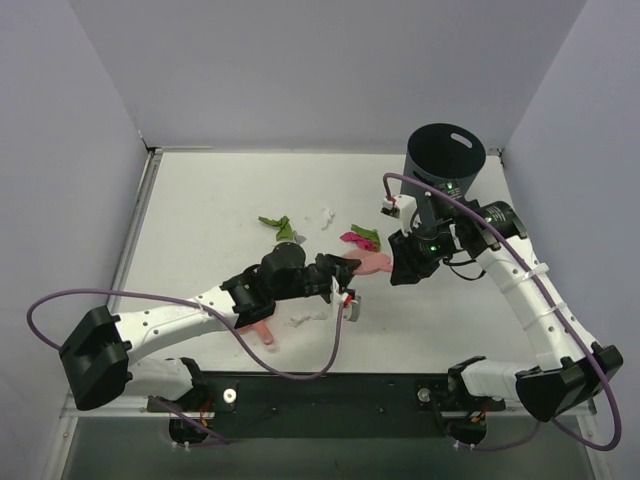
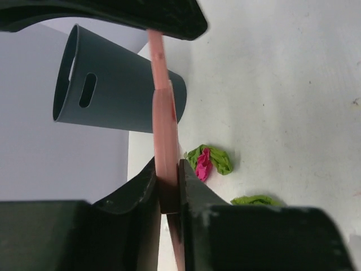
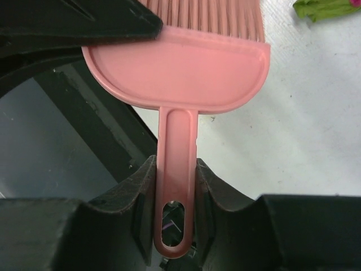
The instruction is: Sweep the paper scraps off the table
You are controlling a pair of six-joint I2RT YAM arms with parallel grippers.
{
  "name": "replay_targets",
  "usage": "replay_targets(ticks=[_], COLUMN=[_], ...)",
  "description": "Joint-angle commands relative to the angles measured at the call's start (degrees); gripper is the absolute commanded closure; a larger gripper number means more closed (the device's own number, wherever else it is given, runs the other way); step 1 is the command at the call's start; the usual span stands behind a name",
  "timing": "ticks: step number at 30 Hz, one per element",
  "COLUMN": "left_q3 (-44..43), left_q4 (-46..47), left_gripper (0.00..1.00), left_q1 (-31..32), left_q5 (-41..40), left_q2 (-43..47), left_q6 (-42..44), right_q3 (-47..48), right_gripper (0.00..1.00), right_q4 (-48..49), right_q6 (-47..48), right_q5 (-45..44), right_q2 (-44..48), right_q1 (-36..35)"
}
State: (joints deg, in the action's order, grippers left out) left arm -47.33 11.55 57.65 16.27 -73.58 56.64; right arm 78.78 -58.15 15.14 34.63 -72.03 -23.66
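Observation:
The brush head sits broadside to my right gripper, so my left gripper needs to steady it while my right gripper opens and takes the brush's handle [image 3: 176, 141] by its flat sides.
A pink brush [image 1: 372, 263] hangs over the middle of the white table [image 1: 200, 200], between my two grippers. My right gripper [image 1: 402, 264] is shut on its handle [image 3: 176, 147]. My left gripper [image 1: 343, 272] is shut on the brush at its head end, seen edge-on in the left wrist view [image 2: 164, 124]. Paper scraps lie behind the brush: a magenta and green one [image 1: 360, 238] [image 2: 208, 161], a green one [image 1: 278, 226], a white one [image 1: 326, 215]. A white bit [image 1: 310, 318] lies by the left arm. A green scrap [image 3: 327, 7] shows past the bristles.
A dark grey bin [image 1: 445, 160] stands at the back right, right behind the right arm. A pink dustpan [image 1: 262, 333] lies partly hidden under the left forearm. Grey walls close in the table on three sides.

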Motion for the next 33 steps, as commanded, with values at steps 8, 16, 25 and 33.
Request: replay_targets(ticks=[8,16,25,33], left_q3=[-17.08,-21.39,-24.3,-23.86], left_q4=[-19.76,-30.97,-33.17,-30.36], left_gripper=[1.0,1.0,1.0,1.0], left_q1=[-8.42,-12.03,-11.95,-12.03], left_q5=[16.37,27.32,30.4,29.61], left_q2=[-4.55,-4.9,-7.28,-6.93], left_q6=[-23.48,-23.51,-21.31,-24.47], right_q3=[5.32,0.15,-1.97,-1.44], right_gripper=[0.05,0.14,0.26,0.51], right_q4=[-1.09,1.01,8.93,8.58], right_q6=[8.4,22.3,20.46,19.93], right_q5=[-1.67,4.2,6.67,9.58], right_q2=[7.06,15.25,11.83,8.92], right_q1=[2.29,2.04,-0.69,-1.47])
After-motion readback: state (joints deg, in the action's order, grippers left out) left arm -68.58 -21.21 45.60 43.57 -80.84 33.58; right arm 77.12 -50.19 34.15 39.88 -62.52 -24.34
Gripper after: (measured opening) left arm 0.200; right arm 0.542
